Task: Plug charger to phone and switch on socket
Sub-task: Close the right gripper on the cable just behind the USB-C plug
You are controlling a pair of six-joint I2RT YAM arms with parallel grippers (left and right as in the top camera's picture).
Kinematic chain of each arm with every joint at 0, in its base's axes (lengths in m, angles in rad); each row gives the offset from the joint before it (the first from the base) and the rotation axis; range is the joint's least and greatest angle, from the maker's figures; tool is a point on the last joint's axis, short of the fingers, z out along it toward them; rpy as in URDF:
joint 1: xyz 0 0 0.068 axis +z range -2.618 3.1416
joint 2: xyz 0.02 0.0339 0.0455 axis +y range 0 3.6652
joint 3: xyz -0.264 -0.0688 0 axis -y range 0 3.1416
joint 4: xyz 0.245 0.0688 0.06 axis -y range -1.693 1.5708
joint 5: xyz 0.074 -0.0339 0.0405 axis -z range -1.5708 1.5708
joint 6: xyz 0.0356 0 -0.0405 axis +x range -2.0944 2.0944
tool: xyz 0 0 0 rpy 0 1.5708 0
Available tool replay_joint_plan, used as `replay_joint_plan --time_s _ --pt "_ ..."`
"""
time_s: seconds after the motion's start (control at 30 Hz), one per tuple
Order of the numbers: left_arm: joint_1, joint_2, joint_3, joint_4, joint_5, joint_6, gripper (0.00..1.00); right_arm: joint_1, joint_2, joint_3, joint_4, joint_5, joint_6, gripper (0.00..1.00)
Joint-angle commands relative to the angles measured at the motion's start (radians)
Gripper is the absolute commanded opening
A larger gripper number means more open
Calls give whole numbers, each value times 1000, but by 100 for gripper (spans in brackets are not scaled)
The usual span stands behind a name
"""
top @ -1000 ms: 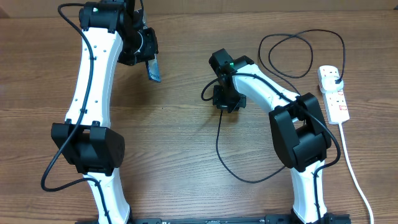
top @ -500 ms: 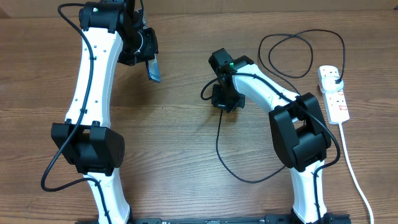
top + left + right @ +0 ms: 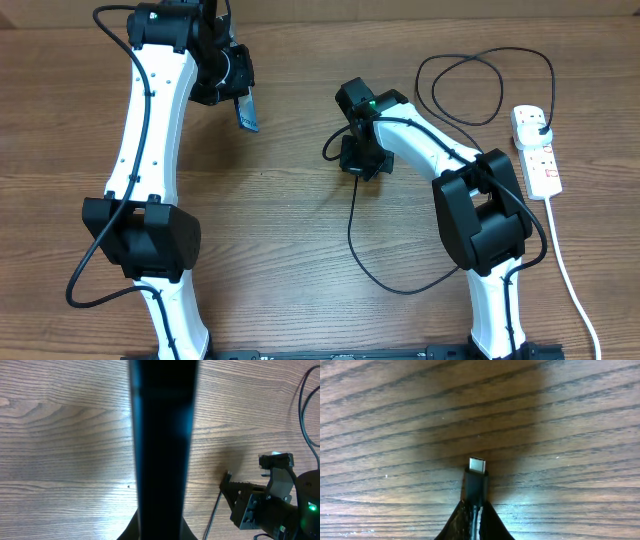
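Note:
The robot's right gripper will let the charger's connector end, now held over the wood, slip out of its shut fingers onto the bare wood [image 3: 337,154] next to its fingertips, toward the phone.
My left gripper [image 3: 238,98] is shut on the phone [image 3: 246,112], held on edge above the table at the back left; in the left wrist view the phone [image 3: 162,445] is a dark upright bar filling the middle. My right gripper [image 3: 352,160] is shut on the charger cable [image 3: 352,240] near its connector tip; the right wrist view shows the tip [image 3: 476,466] sticking out past the fingertips [image 3: 465,520] over the wood. The cable loops back to a white plug [image 3: 540,126] seated in the white socket strip [image 3: 537,150] at the right. The right gripper also shows in the left wrist view [image 3: 227,491].
The strip's thick white cord [image 3: 566,270] runs down the right side toward the front edge. The black cable makes a large loop [image 3: 480,85] at the back right and a curve [image 3: 400,288] in front of the right arm base.
My right gripper with the connector has shifted slightly up and left toward the phone. The left arm has not moved.

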Motion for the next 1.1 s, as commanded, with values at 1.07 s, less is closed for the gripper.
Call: replay_joint_plan --time_s 1.07 --pt "-8 -6 9 6 3 -14 4 0 69 -8 -33 -18 56 16"
